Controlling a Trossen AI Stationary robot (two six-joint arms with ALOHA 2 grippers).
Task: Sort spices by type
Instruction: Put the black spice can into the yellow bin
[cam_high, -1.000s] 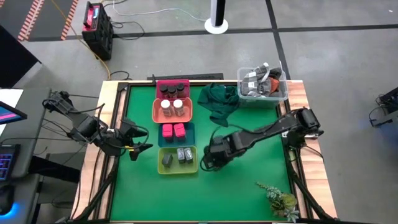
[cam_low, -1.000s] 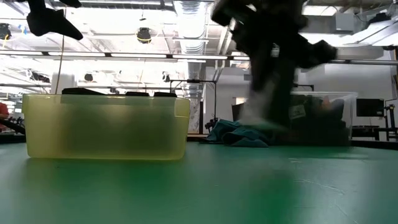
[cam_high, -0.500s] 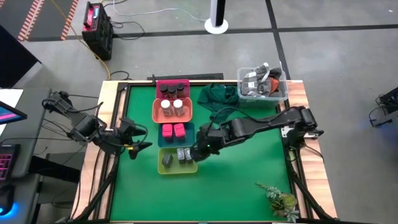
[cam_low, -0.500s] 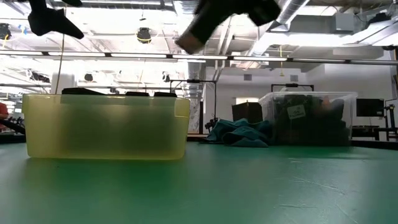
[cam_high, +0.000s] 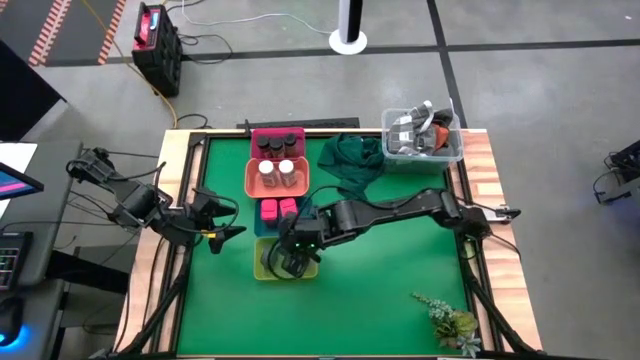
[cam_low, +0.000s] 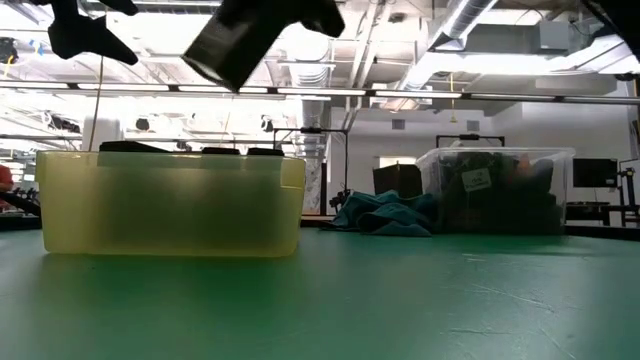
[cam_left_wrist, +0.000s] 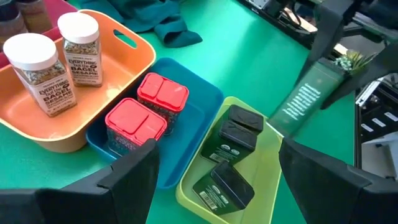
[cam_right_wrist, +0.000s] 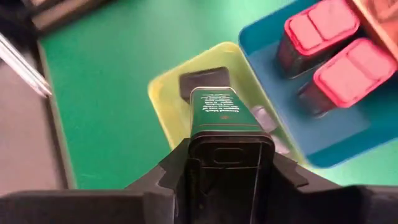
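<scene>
The robot's right gripper will release the dark green box inside the yellow-green tray's edge (cam_high: 295, 267) (cam_right_wrist: 198, 155) farthest from the blue tray.
My right gripper (cam_high: 293, 252) is shut on a dark green rectangular box (cam_left_wrist: 308, 99) above the yellow-green tray (cam_high: 262, 270), which holds other dark boxes (cam_left_wrist: 225, 186). In the low view the box (cam_low: 235, 45) hangs tilted, high above the tray (cam_low: 170, 205). Beyond it stand the blue tray (cam_high: 305, 208) with two pink-red packets (cam_high: 279, 209), the orange tray (cam_high: 250, 180) with two white-capped jars (cam_high: 277, 172), and the red tray (cam_high: 277, 131) with dark jars (cam_high: 277, 144). My left gripper (cam_high: 228, 234) waits open at the table's left, its fingers (cam_left_wrist: 127, 177) apart. My right gripper pinches the dark green box between its two fingers at one end (cam_right_wrist: 222, 132), coming from above and slanting toward the table's left. The fingers lie along the box, whose free end (cam_left_wrist: 287, 118) points down at the yellow-green tray. The box is tilted and lifted clear.
A dark green cloth (cam_high: 350, 160) lies at the far middle, next to a clear bin (cam_high: 422, 135) of loose things at the far right corner. A plant sprig (cam_high: 450, 320) lies near the front right. The right half of the green mat (cam_high: 400, 280) is otherwise bare.
My right gripper has carried the dark box up from near the mat's middle and toward the table's left, to a place above the yellow-green tray. Its wrist has rolled on the way, so the box now hangs tilted.
</scene>
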